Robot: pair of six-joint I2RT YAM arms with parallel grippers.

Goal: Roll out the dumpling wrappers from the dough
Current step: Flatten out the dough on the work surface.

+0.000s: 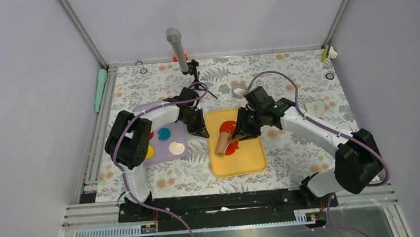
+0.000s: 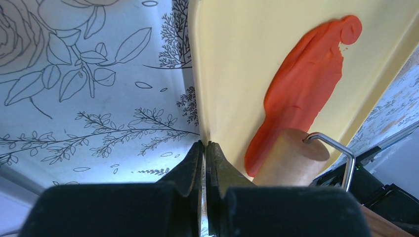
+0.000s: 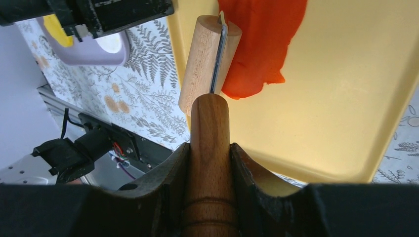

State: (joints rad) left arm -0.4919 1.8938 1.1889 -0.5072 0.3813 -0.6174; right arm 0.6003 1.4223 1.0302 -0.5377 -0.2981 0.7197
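Observation:
I should set the wooden roller on the table (image 1: pixel 290 106) between the yellow tray and metal spatula, using my right gripper.
A yellow tray (image 1: pixel 257 166) at the table's middle holds red dough (image 1: pixel 230 127), pressed into a long flat sheet (image 2: pixel 301 84). A wooden roller (image 1: pixel 222 141) lies across the sheet's near part, drum (image 3: pixel 205 54) on the tray's left side. My right gripper (image 3: pixel 210 148) is shut on the roller's wooden handle (image 3: pixel 210 123). My left gripper (image 2: pixel 204 144) is shut, its tips at the tray's left rim (image 2: pixel 197 74); whether they pinch the rim is unclear. A small red dumpling wrapper (image 1: pixel 151 135) shows partly behind the left arm.
Left of the yellow tray, a lilac tray (image 1: pixel 181 126) carries blue (image 1: pixel 164 133), cream (image 1: pixel 177 149) and yellow (image 1: pixel 149 152) discs. At the back stand a grey cylinder on a stand (image 1: pixel 174 42) and a metal ring cutter (image 1: pixel 239 89). A green tool (image 1: pixel 100 87) lies on the left rail.

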